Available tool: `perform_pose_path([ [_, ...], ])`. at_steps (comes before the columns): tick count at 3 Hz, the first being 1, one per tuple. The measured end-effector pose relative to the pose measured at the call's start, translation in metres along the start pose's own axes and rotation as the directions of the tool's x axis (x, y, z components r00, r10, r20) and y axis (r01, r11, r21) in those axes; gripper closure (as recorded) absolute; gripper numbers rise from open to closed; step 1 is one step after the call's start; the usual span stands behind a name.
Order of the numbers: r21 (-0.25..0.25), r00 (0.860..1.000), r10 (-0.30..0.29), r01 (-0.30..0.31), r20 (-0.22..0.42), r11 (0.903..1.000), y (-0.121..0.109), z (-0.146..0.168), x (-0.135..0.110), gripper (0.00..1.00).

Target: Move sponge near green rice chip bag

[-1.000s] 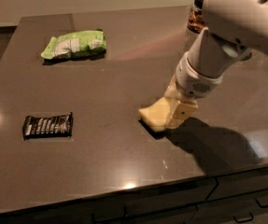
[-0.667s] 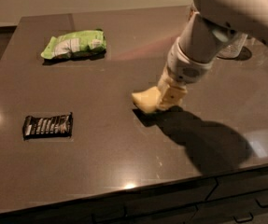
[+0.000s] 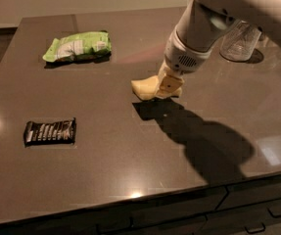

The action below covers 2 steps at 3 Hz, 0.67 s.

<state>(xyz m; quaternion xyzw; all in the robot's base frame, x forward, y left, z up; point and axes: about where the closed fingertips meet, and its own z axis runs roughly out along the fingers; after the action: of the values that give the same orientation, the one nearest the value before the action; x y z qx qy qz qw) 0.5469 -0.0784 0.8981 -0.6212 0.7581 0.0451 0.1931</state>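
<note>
I need to set the sponge down on the counter (image 3: pixel 110 60) next to the end of the green rice chip bag that faces my gripper.
The pale yellow sponge (image 3: pixel 146 87) is held in my gripper (image 3: pixel 165 86), lifted a little above the dark countertop near its middle, with its shadow below it. The cream fingers (image 3: pixel 170 83) are shut on the sponge's right part. The white arm reaches in from the upper right. The green rice chip bag (image 3: pixel 78 46) lies flat at the back left of the counter, well to the left of and farther back than the sponge.
A flat black ridged wrapper (image 3: pixel 50 131) lies at the front left. A clear plastic container (image 3: pixel 241 42) stands at the back right behind the arm. The counter's front edge (image 3: pixel 145 196) has drawers below it.
My gripper has carried the sponge left and toward the back, closer to the green bag, and has lifted it off the counter.
</note>
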Motion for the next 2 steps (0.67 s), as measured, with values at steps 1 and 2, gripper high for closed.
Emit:
perform_pose_path([
  [1,-0.001,1.0,0.006,-0.006,0.001,1.0,0.0,0.0,-0.001,1.0],
  [2,0.034,0.999,0.031,-0.032,0.024,0.9989,-0.01,0.007,-0.023,1.0],
])
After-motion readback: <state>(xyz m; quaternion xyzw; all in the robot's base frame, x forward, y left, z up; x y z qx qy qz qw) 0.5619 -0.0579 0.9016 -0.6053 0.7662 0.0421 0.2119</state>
